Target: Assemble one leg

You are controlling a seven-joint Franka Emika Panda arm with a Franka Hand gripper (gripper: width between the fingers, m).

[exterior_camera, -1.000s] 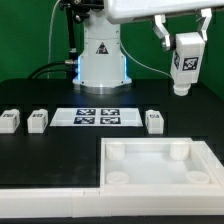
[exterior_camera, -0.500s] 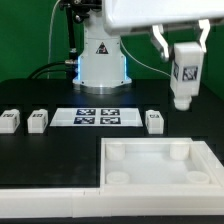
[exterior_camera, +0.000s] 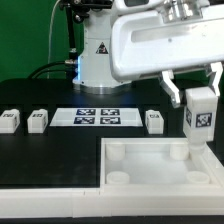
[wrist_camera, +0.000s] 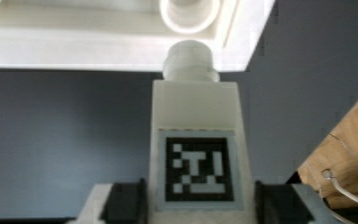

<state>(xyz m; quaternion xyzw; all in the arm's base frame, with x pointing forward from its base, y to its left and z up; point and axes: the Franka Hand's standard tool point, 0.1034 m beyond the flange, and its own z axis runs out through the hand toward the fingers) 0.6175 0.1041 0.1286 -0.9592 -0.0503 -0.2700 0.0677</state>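
The white leg held in my gripper should next be lowered to the white tray's near corner socket (exterior_camera: 199,178) (wrist_camera: 188,12) before it is released.
My gripper (exterior_camera: 196,82) is shut on a white leg (exterior_camera: 199,118) with a black-and-white tag on its face. It holds the leg upright, just above the near right corner of the large white tray (exterior_camera: 150,190). In the wrist view the leg (wrist_camera: 197,130) runs between my fingers (wrist_camera: 286,205), its rounded tip pointing at a round corner socket (wrist_camera: 197,14) of the tray. Three more legs lie on the black table: two at the exterior view's left (exterior_camera: 10,122) (exterior_camera: 39,120) and one near the middle (exterior_camera: 155,121).
The marker board (exterior_camera: 98,117) lies flat behind the tray, in front of the robot base (exterior_camera: 98,60). A brown surface shows at the edge of the wrist view (wrist_camera: 357,150).
The gripper has come down and toward the camera with the leg. The leg now hangs just over the tray's near right corner instead of high above the table.
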